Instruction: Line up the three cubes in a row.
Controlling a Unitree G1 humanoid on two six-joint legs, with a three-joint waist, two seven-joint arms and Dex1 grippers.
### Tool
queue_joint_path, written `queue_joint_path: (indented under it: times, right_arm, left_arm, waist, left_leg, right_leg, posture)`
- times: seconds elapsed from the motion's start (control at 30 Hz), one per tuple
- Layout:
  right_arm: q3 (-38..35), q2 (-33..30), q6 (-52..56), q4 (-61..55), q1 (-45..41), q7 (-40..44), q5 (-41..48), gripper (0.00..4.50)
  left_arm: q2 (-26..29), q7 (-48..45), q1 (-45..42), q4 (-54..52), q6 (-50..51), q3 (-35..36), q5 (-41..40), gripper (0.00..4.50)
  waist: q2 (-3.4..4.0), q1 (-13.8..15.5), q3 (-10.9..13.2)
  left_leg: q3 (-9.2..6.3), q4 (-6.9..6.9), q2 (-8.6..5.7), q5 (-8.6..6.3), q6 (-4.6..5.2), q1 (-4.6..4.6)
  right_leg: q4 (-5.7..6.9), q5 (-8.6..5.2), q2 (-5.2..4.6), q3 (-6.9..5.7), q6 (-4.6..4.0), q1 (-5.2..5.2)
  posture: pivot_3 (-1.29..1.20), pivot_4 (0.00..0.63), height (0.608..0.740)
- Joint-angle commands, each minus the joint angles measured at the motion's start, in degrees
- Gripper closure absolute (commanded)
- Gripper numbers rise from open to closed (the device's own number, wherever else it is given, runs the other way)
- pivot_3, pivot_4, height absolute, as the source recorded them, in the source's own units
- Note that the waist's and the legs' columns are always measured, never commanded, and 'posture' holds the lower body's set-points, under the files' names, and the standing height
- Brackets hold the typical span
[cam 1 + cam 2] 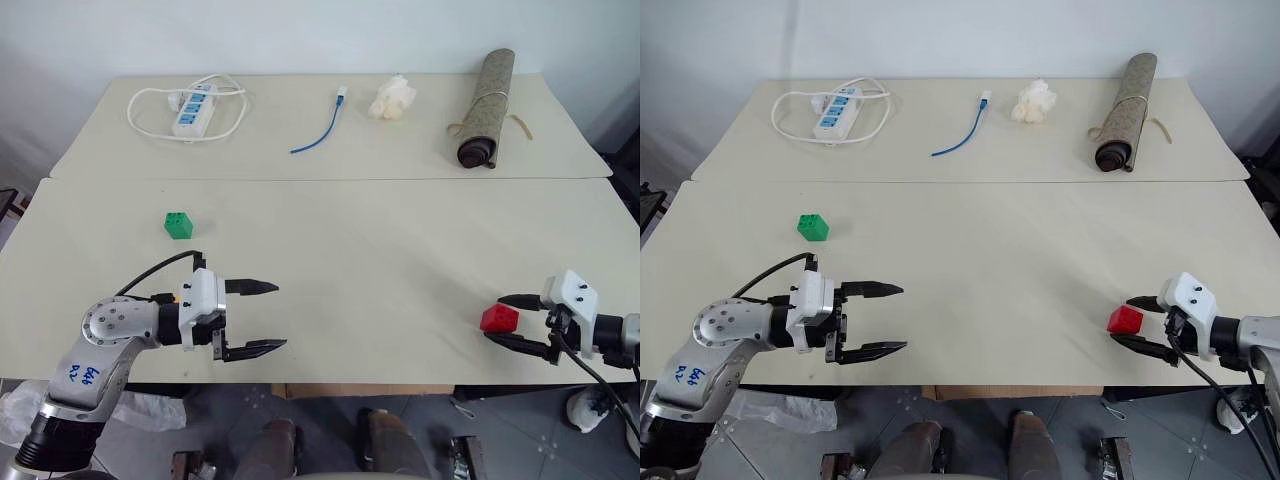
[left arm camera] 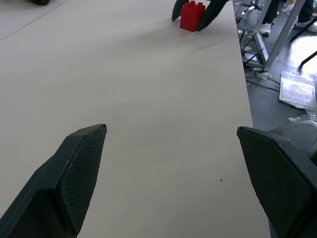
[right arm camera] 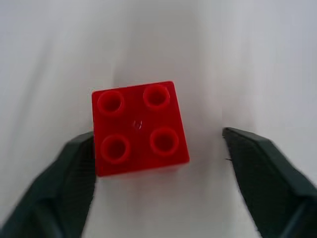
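My left gripper should close on the sides of the green cube (image 1: 179, 228), just below the cube's studs, because that cube still has to join the row.
A red cube (image 1: 499, 318) sits near the table's front edge on the right, studs up. My right gripper (image 1: 497, 318) straddles it. In the right wrist view one finger (image 3: 69, 173) touches the cube (image 3: 138, 126), while the other finger (image 3: 257, 168) stands off with a gap, so the gripper is open. The green cube (image 1: 178, 225) rests alone at mid-left. My left gripper (image 1: 279, 316) is open and holds nothing; it hangs at the front left and points right toward the red cube (image 2: 192, 15). A small orange patch (image 1: 179, 297) shows behind its white housing; I cannot tell what it is.
On the far table lie a white power strip (image 1: 195, 108) with its coiled cord, a blue cable (image 1: 320, 128), a crumpled white object (image 1: 394, 98) and a rolled mat (image 1: 487, 108). A seam (image 1: 330, 179) separates the two tabletops.
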Motion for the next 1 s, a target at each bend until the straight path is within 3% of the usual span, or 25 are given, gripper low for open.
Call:
queue_joint_path:
  times: [0.03, 0.13, 0.3, 0.47, 0.6, 0.73, 1.0]
  right_arm:
    - [0.06, 0.99, -1.23, 0.2, -0.75, 0.93, 0.3, 1.97]
    - [0.58, 1.65, -2.04, -0.18, -1.39, 1.73, 0.4, 2.99]
    - [4.75, 0.99, 0.98, -4.96, -6.52, 3.91, 0.64, 2.98]
    - [14.75, 3.83, 6.16, -8.38, -20.67, 6.7, -0.88, 2.98]
    - [22.28, 6.44, 3.85, -5.44, -29.04, 9.35, -5.85, 2.98]
    - [29.9, 13.96, 1.38, 3.57, -40.31, 8.15, -13.42, 2.98]
    - [33.01, 18.86, 4.39, 3.53, -43.83, 7.57, -16.53, 2.98]
  left_arm:
    - [0.34, -0.33, 0.01, -0.58, -1.25, 1.56, 0.04, 0.0]
    - [0.16, 0.15, 0.5, -0.85, -1.45, 1.92, 0.29, 0.0]
    - [-0.03, 1.69, 3.23, -1.85, -2.22, 3.54, 0.64, 0.0]
    - [-0.75, 4.6, 5.53, -3.38, -1.91, 6.08, 0.19, 0.0]
    - [-0.98, 5.63, 7.38, -4.68, -1.44, 6.64, 0.24, 0.0]
    - [-1.3, 7.17, 9.53, -5.97, -1.37, 7.29, 0.73, 0.0]
    - [-1.29, 8.38, 11.01, -6.16, -2.17, 7.68, 1.4, 0.0]
  waist:
    - [0.0, -0.01, 0.0]
    - [0.0, 0.0, 0.0]
    - [0.0, -0.71, 0.0]
    - [-0.01, -1.53, 0.01]
    - [-0.02, -1.03, 0.02]
    - [-0.08, -1.41, 0.05]
    - [-0.07, -1.24, 0.05]
  left_leg:
    - [0.0, 0.0, 0.0, 0.0, 0.0, 0.0]
    - [-0.01, 0.0, 0.01, 0.01, -0.01, 0.0]
    - [-0.01, 0.0, 0.02, 0.01, -0.02, 0.0]
    - [-0.07, 0.0, 0.04, 0.06, -0.09, 0.0]
    - [-0.26, -0.03, 0.06, 0.06, -0.12, -0.08]
    - [-0.37, 0.01, -0.06, 0.06, -0.08, -0.18]
    - [-0.57, -0.02, -0.1, 0.04, -0.06, -0.41]
  right_leg:
    - [0.0, 0.0, 0.0, 0.0, 0.0, 0.0]
    - [0.0, 0.0, 0.01, -0.02, 0.0, 0.0]
    - [0.01, 0.0, 0.01, -0.01, 0.0, -0.01]
    - [0.05, 0.0, 0.01, -0.05, 0.0, -0.02]
    - [-0.02, -0.03, 0.01, -0.21, -0.06, -0.05]
    - [-0.07, -0.03, -0.1, -0.28, -0.06, -0.06]
    - [0.02, -0.04, -0.13, -0.53, -0.09, -0.17]
  posture:
    - [0.0, 0.15, 0.74]
    - [0.0, 0.15, 0.74]
    - [0.0, 0.15, 0.74]
    - [0.0, 0.15, 0.74]
    - [0.0, 0.15, 0.74]
    - [0.0, 0.15, 0.74]
    - [0.0, 0.15, 0.74]
